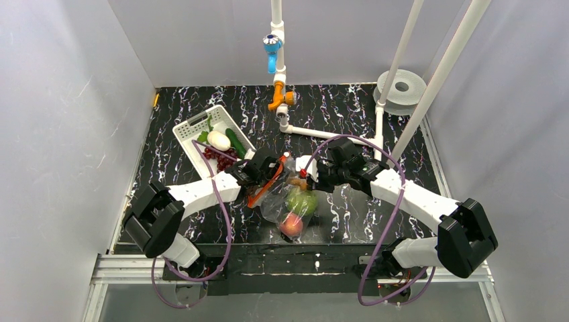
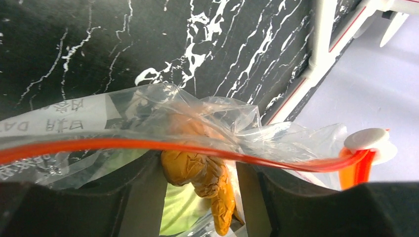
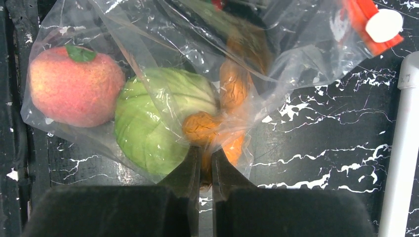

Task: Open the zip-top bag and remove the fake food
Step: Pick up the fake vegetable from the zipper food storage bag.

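The orange piece of food is pinched through the bag by my right gripper, so it should regrip only plastic (image 3: 152, 174) beside the green vegetable, to free the orange piece for my left gripper.
The zip-top bag (image 1: 282, 201) lies mid-table with its orange-red zip strip (image 1: 265, 188) on the left. Inside it are a pink-red peach (image 3: 74, 86), a green round vegetable (image 3: 153, 118) and a small orange piece (image 3: 200, 126). My right gripper (image 3: 205, 163) is shut, pinching the bag's plastic at the orange piece. My left gripper (image 2: 197, 197) is open at the bag's mouth. Its fingers (image 2: 143, 197) straddle the orange piece (image 2: 197, 168) just under the zip strip (image 2: 148, 144). The white egg-shaped piece (image 1: 218, 139), the cucumber (image 1: 235, 141) and the grapes (image 1: 221, 157) lie in the basket.
The white slotted basket (image 1: 184, 134) stands at the back left, close to my left arm. A white pipe frame with an orange valve (image 1: 282, 100) and a blue tap (image 1: 271, 47) stands behind the bag. One pipe (image 3: 405, 148) runs beside my right gripper. A grey roll (image 1: 401, 87) sits at the back right.
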You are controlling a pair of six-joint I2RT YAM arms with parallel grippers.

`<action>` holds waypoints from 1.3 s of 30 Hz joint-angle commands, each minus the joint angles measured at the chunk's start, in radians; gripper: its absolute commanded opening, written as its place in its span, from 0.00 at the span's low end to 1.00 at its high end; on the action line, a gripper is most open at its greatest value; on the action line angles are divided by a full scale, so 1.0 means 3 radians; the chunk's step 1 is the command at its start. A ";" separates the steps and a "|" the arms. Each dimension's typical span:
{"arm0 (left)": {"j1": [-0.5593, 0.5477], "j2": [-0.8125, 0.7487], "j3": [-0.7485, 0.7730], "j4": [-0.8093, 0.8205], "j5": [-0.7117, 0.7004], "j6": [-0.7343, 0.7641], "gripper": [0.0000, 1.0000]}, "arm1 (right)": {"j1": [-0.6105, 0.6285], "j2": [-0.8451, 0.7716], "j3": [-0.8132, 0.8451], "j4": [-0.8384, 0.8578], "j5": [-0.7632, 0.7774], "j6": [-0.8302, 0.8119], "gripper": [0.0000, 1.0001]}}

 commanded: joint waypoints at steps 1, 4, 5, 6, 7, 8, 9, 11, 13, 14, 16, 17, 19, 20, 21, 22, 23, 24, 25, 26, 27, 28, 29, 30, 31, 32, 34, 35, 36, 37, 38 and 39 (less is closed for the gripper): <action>-0.0035 -0.0129 0.0000 0.0275 0.0136 -0.0035 0.50 | 0.0084 -0.0012 -0.0048 0.0186 -0.0179 0.0034 0.01; -0.0033 -0.0075 0.0046 0.0274 0.0167 -0.0001 0.47 | 0.0092 -0.0006 -0.0045 0.0182 -0.0182 0.0033 0.01; -0.0033 -0.0054 0.0059 0.0275 0.0177 0.0018 0.45 | 0.0092 -0.0008 -0.0041 0.0181 -0.0181 0.0034 0.01; -0.0036 -0.0035 0.0063 0.0280 0.0185 0.0026 0.41 | 0.0089 -0.0014 -0.0040 0.0177 -0.0179 0.0031 0.02; -0.0034 -0.0022 0.0049 0.0306 0.0194 0.0036 0.36 | 0.0092 -0.0016 -0.0039 0.0169 -0.0179 0.0026 0.03; -0.0032 -0.0014 0.0016 0.0361 0.0199 0.0054 0.27 | 0.0092 -0.0018 -0.0035 0.0162 -0.0183 0.0026 0.04; -0.0031 -0.0013 -0.0031 0.0436 0.0202 0.0070 0.16 | 0.0087 -0.0021 -0.0032 0.0144 -0.0191 0.0023 0.07; -0.0033 -0.0050 -0.0170 0.0669 0.0184 0.0095 0.00 | 0.0080 -0.0017 -0.0015 0.0072 -0.0217 -0.0010 0.20; -0.0025 -0.0136 -0.0267 0.0782 0.0148 0.0120 0.00 | 0.0036 -0.0024 0.0022 -0.0048 -0.0278 -0.0045 0.36; -0.0013 -0.0201 -0.0291 0.0783 0.0136 0.0152 0.00 | -0.0004 -0.0037 0.0041 -0.0095 -0.0327 -0.0074 0.43; 0.0017 -0.0347 -0.0335 0.0751 0.0105 0.0224 0.00 | -0.0097 -0.0072 0.0072 -0.0260 -0.0420 -0.0136 0.54; 0.0031 -0.0415 -0.0355 0.0739 0.0096 0.0267 0.00 | -0.0148 -0.0099 0.0077 -0.0308 -0.0462 -0.0171 0.60; 0.0054 -0.0521 -0.0395 0.0731 0.0103 0.0361 0.00 | -0.0239 -0.0144 0.0056 -0.0379 -0.0504 -0.0251 0.74; 0.0069 -0.0556 -0.0422 0.0762 0.0134 0.0384 0.00 | -0.0256 -0.0152 0.0030 -0.0397 -0.0491 -0.0304 0.78; 0.0078 -0.0579 -0.0449 0.0792 0.0170 0.0395 0.00 | -0.0265 -0.0149 -0.0002 -0.0415 -0.0493 -0.0365 0.81; 0.0088 -0.0600 -0.0477 0.0823 0.0205 0.0402 0.00 | -0.0265 -0.0137 -0.0037 -0.0426 -0.0506 -0.0453 0.83; 0.0093 -0.0613 -0.0495 0.0841 0.0227 0.0408 0.00 | -0.0266 -0.0116 -0.0063 -0.0423 -0.0515 -0.0508 0.84; 0.0100 -0.0628 -0.0513 0.0855 0.0243 0.0413 0.00 | -0.0266 -0.0090 -0.0080 -0.0409 -0.0514 -0.0534 0.84; 0.0098 -0.0641 -0.0528 0.0871 0.0256 0.0414 0.00 | -0.0266 -0.0058 -0.0095 -0.0368 -0.0479 -0.0531 0.84; 0.0099 -0.0652 -0.0540 0.0886 0.0267 0.0411 0.00 | -0.0266 -0.0025 -0.0112 -0.0302 -0.0427 -0.0509 0.84; 0.0099 -0.0668 -0.0550 0.0917 0.0279 0.0409 0.00 | -0.0266 0.0013 -0.0124 -0.0252 -0.0363 -0.0493 0.84; 0.0101 -0.0681 -0.0564 0.0947 0.0284 0.0413 0.00 | -0.0266 0.0060 -0.0121 -0.0230 -0.0302 -0.0475 0.84; 0.0099 -0.0692 -0.0571 0.0961 0.0284 0.0416 0.00 | -0.0266 0.0104 -0.0114 -0.0205 -0.0254 -0.0450 0.83; 0.0101 -0.0711 -0.0578 0.0978 0.0284 0.0428 0.00 | -0.0265 0.0145 -0.0109 -0.0185 -0.0211 -0.0424 0.83; 0.0104 -0.0733 -0.0587 0.0989 0.0284 0.0447 0.00 | -0.0266 0.0175 -0.0090 -0.0183 -0.0204 -0.0400 0.81; 0.0109 -0.0755 -0.0594 0.0999 0.0333 0.0472 0.00 | -0.0266 0.0202 -0.0081 -0.0183 -0.0211 -0.0368 0.78; 0.0121 -0.0805 -0.0603 0.0989 0.0421 0.0520 0.00 | -0.0266 0.0254 -0.0022 -0.0191 -0.0218 -0.0259 0.60; 0.0131 -0.0855 -0.0611 0.0977 0.0441 0.0559 0.00 | -0.0270 0.0287 0.0027 -0.0227 -0.0209 -0.0230 0.50; 0.0141 -0.0896 -0.0622 0.0978 0.0455 0.0608 0.00 | -0.0275 0.0309 0.0065 -0.0250 -0.0199 -0.0201 0.41; 0.0149 -0.0951 -0.0638 0.0974 0.0458 0.0667 0.00 | -0.0286 0.0326 0.0084 -0.0261 -0.0176 -0.0174 0.31; 0.0156 -0.1011 -0.0661 0.0970 0.0454 0.0722 0.00 | -0.0300 0.0334 0.0103 -0.0266 -0.0152 -0.0157 0.23; 0.0173 -0.1068 -0.0678 0.0965 0.0459 0.0787 0.00 | -0.0319 0.0332 0.0106 -0.0269 -0.0135 -0.0149 0.18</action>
